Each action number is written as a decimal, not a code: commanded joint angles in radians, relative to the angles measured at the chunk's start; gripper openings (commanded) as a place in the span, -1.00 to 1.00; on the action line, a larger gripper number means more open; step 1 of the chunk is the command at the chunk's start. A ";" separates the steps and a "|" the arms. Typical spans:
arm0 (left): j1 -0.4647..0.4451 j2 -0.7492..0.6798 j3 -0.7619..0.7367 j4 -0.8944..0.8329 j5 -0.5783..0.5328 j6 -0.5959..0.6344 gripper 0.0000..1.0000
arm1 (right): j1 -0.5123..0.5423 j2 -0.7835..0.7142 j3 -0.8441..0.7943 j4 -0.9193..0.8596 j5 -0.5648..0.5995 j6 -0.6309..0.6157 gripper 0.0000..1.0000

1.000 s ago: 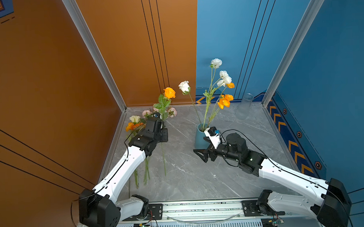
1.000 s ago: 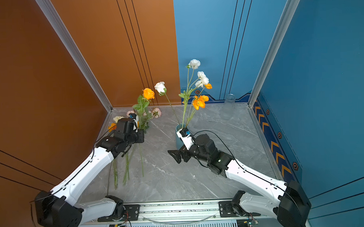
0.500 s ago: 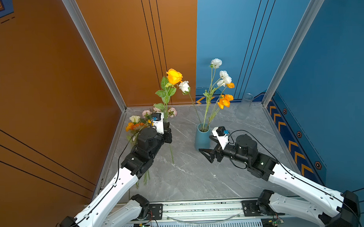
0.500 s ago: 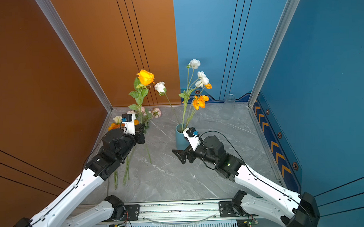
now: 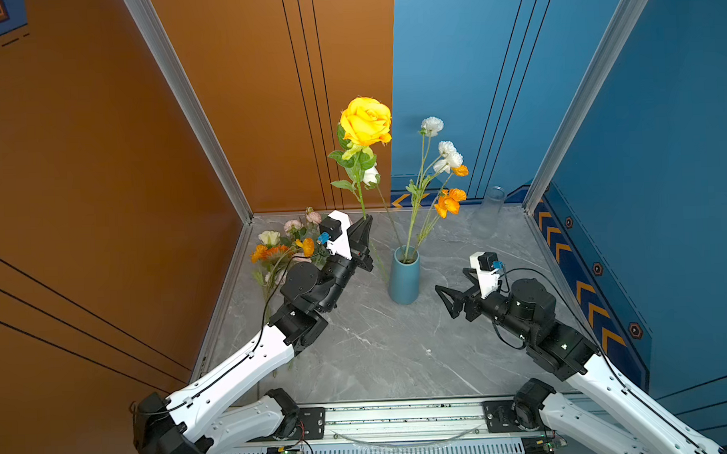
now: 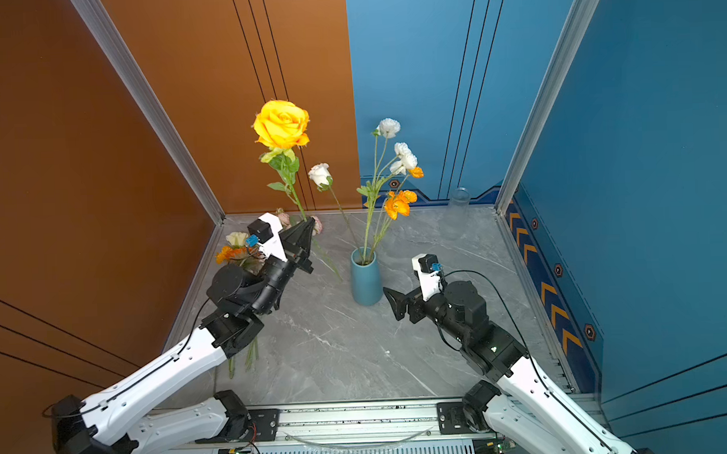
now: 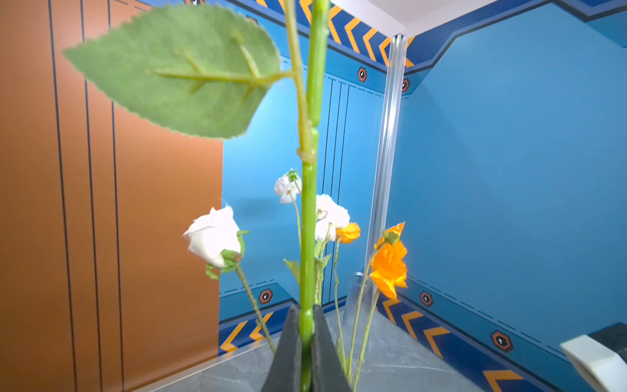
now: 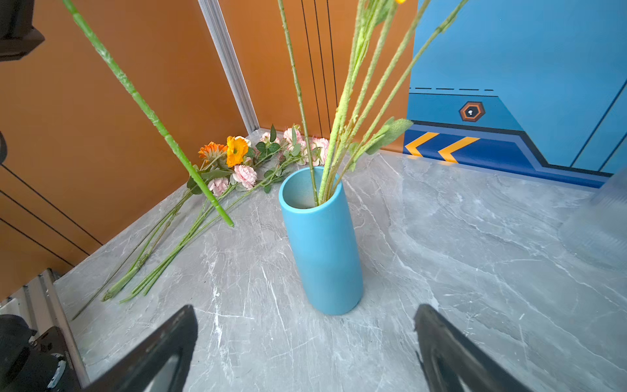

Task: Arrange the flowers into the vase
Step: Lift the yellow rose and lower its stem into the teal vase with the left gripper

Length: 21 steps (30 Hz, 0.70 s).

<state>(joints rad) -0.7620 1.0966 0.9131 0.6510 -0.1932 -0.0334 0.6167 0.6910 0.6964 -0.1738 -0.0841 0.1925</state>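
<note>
Next, I let go of the yellow rose with my left gripper in the opening of the blue vase (image 5: pixel 402 255), next to the white rose's stem.
My left gripper (image 5: pixel 366 224) (image 7: pixel 306 307) is shut on the green stem (image 7: pixel 308 220) of a yellow rose (image 5: pixel 365 120) (image 6: pixel 281 123). It holds the rose upright above the table, left of the blue vase (image 5: pixel 404 276) (image 6: pixel 365 280) (image 8: pixel 322 244). The vase holds several white and orange flowers (image 5: pixel 447 162) and a white rose (image 6: pixel 319 174). More flowers (image 5: pixel 281 247) (image 8: pixel 244 163) lie in a pile by the orange wall. My right gripper (image 5: pixel 445 302) (image 8: pixel 304 310) stands open and empty, well above the table just right of the vase.
A clear glass jar (image 5: pixel 494 200) (image 8: pixel 604 217) stands in the back right corner. Orange wall panels close the left side and the left half of the back, and blue ones the rest of the back and the right. The arms' mounting rail (image 5: pixel 401 414) runs along the front edge.
My left arm has lifted the yellow rose off the pile, raised it high and carried it toward the vase. The right gripper has drawn back to the right, away from the vase, still open.
</note>
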 commanded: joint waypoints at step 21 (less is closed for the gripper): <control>-0.041 0.346 0.015 0.525 -0.066 0.089 -1.00 | -0.004 0.033 0.026 -0.018 -0.059 0.007 1.00</control>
<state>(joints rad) -0.8059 1.4143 0.9642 1.0489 -0.2401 0.0490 0.6159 0.7143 0.6964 -0.2008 -0.1112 0.2024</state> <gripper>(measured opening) 0.062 0.999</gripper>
